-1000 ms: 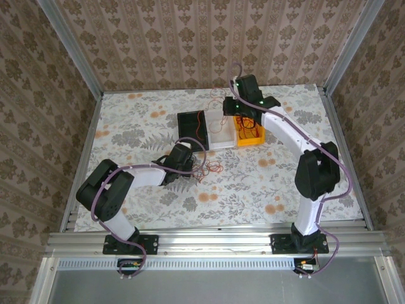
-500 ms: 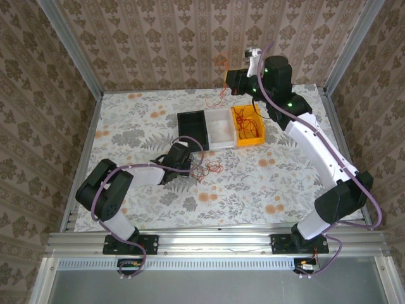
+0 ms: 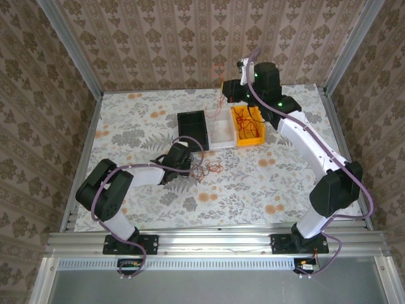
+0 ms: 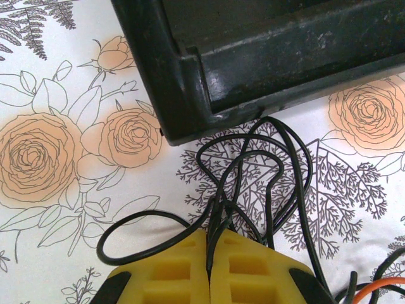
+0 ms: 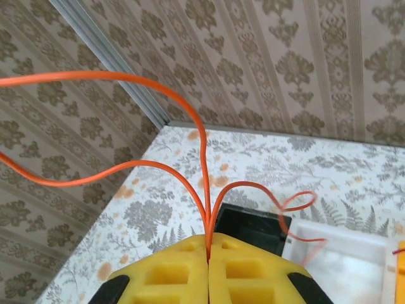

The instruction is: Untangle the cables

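Observation:
Next, my right gripper lets go of the orange cable inside the white bin (image 3: pixel 221 130) (image 5: pixel 345 269) between the black bin and the yellow bin.
A loose tangle of thin orange and dark cables (image 3: pixel 207 168) lies mid-table. My left gripper (image 3: pixel 190 166) sits at its left edge. In the left wrist view its yellow fingers (image 4: pixel 210 233) are shut on several thin black cables (image 4: pixel 253 171) just in front of the black bin's corner (image 4: pixel 190 95). My right gripper (image 3: pixel 226 95) is raised above the back of the table, shut on an orange cable (image 3: pixel 215 109) that dangles below it. In the right wrist view the orange cable (image 5: pixel 201 139) loops out of the shut fingers (image 5: pixel 208 237). Red cables (image 3: pixel 248 125) lie in the yellow bin (image 3: pixel 250 144).
Three bins stand in a row at the back centre: black (image 3: pixel 192 130), white (image 3: pixel 221 136) and yellow. The black bin (image 5: pixel 253 221) and the white bin (image 5: pixel 342 253) lie below the right gripper. Patterned walls and metal rails enclose the table.
The right arm lifted from over the bins up toward the back wall with the orange cable, then came down a little to the left. The left arm stayed put.

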You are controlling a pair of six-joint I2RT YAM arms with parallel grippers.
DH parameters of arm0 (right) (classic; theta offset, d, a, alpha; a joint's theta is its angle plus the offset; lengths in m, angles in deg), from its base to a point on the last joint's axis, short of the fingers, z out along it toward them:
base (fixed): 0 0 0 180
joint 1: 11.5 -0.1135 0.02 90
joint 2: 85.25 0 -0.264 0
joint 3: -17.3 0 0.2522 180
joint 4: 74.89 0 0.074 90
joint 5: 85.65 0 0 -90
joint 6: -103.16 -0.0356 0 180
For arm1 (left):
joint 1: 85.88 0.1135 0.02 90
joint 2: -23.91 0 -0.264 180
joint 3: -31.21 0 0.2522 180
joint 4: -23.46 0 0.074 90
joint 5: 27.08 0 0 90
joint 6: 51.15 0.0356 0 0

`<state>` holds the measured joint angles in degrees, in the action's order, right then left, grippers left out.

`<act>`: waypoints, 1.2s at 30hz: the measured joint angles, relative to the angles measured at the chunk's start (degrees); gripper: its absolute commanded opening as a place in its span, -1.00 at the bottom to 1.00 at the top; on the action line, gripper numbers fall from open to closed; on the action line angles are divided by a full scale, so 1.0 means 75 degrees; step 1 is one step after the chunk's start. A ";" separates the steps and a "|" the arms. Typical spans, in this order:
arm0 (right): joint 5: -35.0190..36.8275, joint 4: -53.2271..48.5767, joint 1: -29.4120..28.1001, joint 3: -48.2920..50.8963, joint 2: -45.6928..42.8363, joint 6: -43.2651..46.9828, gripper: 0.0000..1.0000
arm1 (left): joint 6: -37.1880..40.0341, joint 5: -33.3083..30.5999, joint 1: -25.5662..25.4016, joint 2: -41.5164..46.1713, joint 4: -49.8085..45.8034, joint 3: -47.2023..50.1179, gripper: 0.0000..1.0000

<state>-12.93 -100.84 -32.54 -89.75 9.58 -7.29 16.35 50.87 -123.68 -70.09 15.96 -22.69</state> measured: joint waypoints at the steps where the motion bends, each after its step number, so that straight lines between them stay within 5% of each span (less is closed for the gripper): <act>1: 0.0026 -0.0012 0.0000 0.0061 0.0038 0.0000 -0.88 | 0.0000 0.0000 0.0000 0.0000 0.0000 0.0000 -1.00; 22: 0.1545 -0.1367 0.0000 -0.0140 0.2783 0.0102 -0.88 | 0.0000 -0.0003 -0.0015 0.0000 -0.0032 -0.0015 -1.00; 36: 0.3608 -0.1865 -0.0286 -0.1081 0.3515 -0.0003 -0.84 | 0.0003 -0.0029 -0.0055 0.0000 -0.0122 -0.0058 -1.00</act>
<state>14.13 -114.83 -34.68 -97.86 35.94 -7.31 16.37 50.65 -124.10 -70.09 15.04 -23.13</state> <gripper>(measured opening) 0.080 0.044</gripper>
